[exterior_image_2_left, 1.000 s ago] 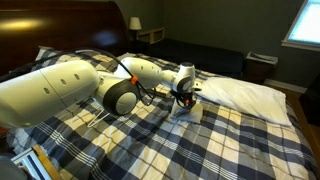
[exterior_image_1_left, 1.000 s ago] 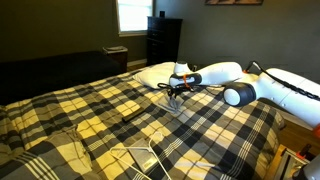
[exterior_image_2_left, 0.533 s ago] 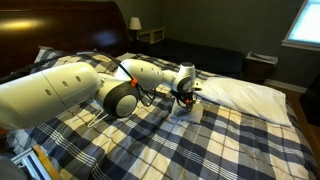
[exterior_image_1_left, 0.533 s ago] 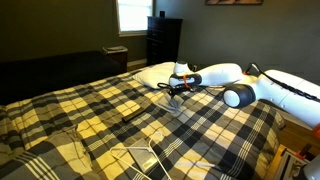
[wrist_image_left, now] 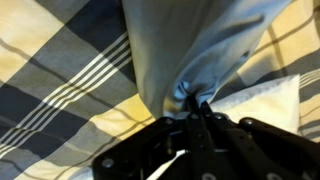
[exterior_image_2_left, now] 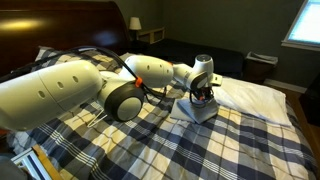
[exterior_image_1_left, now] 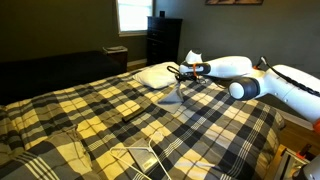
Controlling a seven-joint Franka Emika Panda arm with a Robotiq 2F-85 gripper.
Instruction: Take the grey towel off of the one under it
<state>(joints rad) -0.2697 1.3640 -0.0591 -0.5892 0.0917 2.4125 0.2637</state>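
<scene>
The robot's gripper needs to release the grey towel on the open plaid cover (exterior_image_1_left: 206,91) beneath the robot's arm, near the edge of the bed. The towel now hangs limp from the gripper.
The grey towel (exterior_image_1_left: 175,96) hangs limp from my gripper (exterior_image_1_left: 184,73), with its lower end trailing on the yellow, black and white plaid cover (exterior_image_1_left: 90,110). In an exterior view the towel (exterior_image_2_left: 201,108) droops below the gripper (exterior_image_2_left: 203,91), next to the white pillow-like pad (exterior_image_2_left: 250,93). In the wrist view the gripper (wrist_image_left: 196,106) is shut on a bunched corner of the towel (wrist_image_left: 190,40), which spreads out over the plaid cover (wrist_image_left: 60,80). The white pad (wrist_image_left: 268,98) shows at the right. The pad also lies just behind the gripper in an exterior view (exterior_image_1_left: 152,74).
A dark dresser (exterior_image_1_left: 163,40) stands behind the bed, beside a bright window (exterior_image_1_left: 132,14). A dark headboard (exterior_image_2_left: 50,30) runs along one side. White wire-like lines (exterior_image_1_left: 135,160) lie on the cover near the front.
My gripper has risen and moved toward the white pad with the grey towel in it. The towel now hangs stretched below it instead of lying bunched on the cover.
</scene>
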